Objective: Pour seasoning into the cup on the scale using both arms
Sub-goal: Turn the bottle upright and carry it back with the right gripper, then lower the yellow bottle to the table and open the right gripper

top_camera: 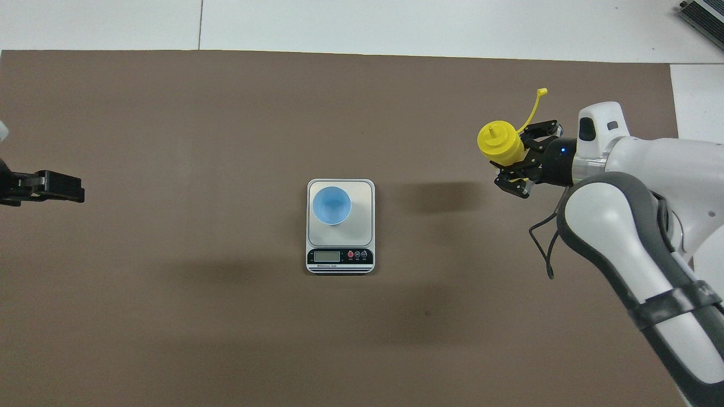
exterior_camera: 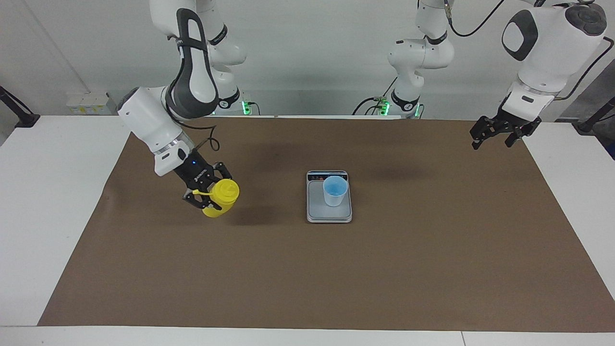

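Note:
I will release the yellow seasoning bottle from my right gripper on the brown mat (top_camera: 526,184) below its fingers, level with the scale's far edge.
The yellow seasoning bottle (exterior_camera: 222,196) is tilted, well above the brown mat toward the right arm's end of the table, well aside from the scale. My right gripper (exterior_camera: 207,188) is shut on its body. In the overhead view the bottle (top_camera: 499,142) shows nozzle up, its cap strap (top_camera: 534,107) sticking out past the right gripper (top_camera: 512,151). The light-blue cup (exterior_camera: 335,190) stands on the silver scale (exterior_camera: 317,211) at mid table; both show in the overhead view, the cup (top_camera: 331,204) on the scale's plate (top_camera: 362,192). My left gripper (exterior_camera: 496,132) waits open and empty.
A brown mat (exterior_camera: 384,269) covers most of the white table. The left gripper (top_camera: 52,186) hangs over the mat's edge at the left arm's end. The scale's display strip (top_camera: 339,256) faces the robots.

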